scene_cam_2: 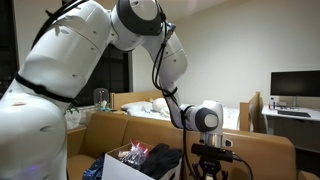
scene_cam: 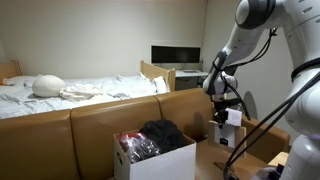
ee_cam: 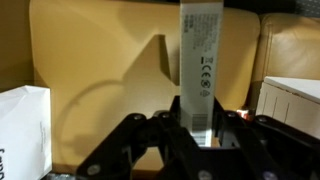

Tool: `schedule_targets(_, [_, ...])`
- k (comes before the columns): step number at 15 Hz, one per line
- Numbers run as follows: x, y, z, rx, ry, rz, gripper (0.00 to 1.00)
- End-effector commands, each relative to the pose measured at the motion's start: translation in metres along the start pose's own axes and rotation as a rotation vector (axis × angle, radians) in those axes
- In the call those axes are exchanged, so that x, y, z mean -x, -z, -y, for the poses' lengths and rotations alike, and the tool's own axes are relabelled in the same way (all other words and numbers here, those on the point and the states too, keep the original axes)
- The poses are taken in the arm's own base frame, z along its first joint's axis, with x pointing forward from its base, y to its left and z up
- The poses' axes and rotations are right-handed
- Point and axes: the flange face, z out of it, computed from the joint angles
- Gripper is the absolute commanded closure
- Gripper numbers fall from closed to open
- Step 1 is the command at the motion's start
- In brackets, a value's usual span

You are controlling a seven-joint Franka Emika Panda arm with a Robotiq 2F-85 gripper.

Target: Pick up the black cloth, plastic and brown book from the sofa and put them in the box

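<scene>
The flat brown cardboard package will be released on the black cloth inside the white box (scene_cam: 163, 135), beside the plastic.
My gripper (ee_cam: 200, 128) is shut on a flat brown cardboard package with a white label on its edge, held over the tan leather sofa (ee_cam: 100, 70). In an exterior view the gripper (scene_cam: 227, 108) hangs above the sofa's (scene_cam: 60, 130) right end, with a white printed card (scene_cam: 233, 119) standing on the seat near it. The white box (scene_cam: 158, 160) stands on the seat to the left of the gripper. The black cloth (scene_cam: 166, 134) and the reddish plastic (scene_cam: 135, 146) lie inside it. The gripper (scene_cam_2: 211, 152), box (scene_cam_2: 118, 168), cloth (scene_cam_2: 161, 156) and plastic (scene_cam_2: 131, 153) show in both exterior views. The package's white label is in the wrist view.
A bed with white sheets (scene_cam: 70, 92) stands behind the sofa, and beyond it a desk with a monitor (scene_cam: 176, 55). The white printed card shows at the wrist view's left edge, a white ridged object (ee_cam: 292, 100) at its right.
</scene>
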Motion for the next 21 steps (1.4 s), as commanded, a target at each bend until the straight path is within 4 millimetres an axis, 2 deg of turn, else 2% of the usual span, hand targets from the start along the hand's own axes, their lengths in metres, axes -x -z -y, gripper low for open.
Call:
schedule_targets(1, [0.025, 0.068, 0.022, 0.126, 0.048, -0.144, 0.91])
schedule_targets(3, [0.027, 0.105, 0.039, 0.19, 0.069, -0.237, 0.91])
schedule_targets(5, [0.029, 0.144, 0.066, 0.243, 0.101, -0.332, 0.91])
schedule_targets(7, [0.027, 0.176, 0.105, 0.275, 0.157, -0.397, 0.91])
schedule_targets(10, [0.024, 0.203, 0.182, 0.333, 0.326, -0.429, 0.91])
schedule_targets(12, [0.025, 0.218, 0.24, 0.394, 0.439, -0.455, 0.91])
schedule_targets(17, [0.021, 0.234, 0.395, 0.508, 0.66, -0.505, 0.91])
schedule_targets(19, [0.011, 0.238, 0.435, 0.49, 0.698, -0.542, 0.9])
schedule_targets(20, [0.004, 0.24, 0.449, 0.477, 0.702, -0.553, 0.9])
schedule_targets(21, [-0.007, 0.239, 0.454, 0.448, 0.699, -0.557, 0.9])
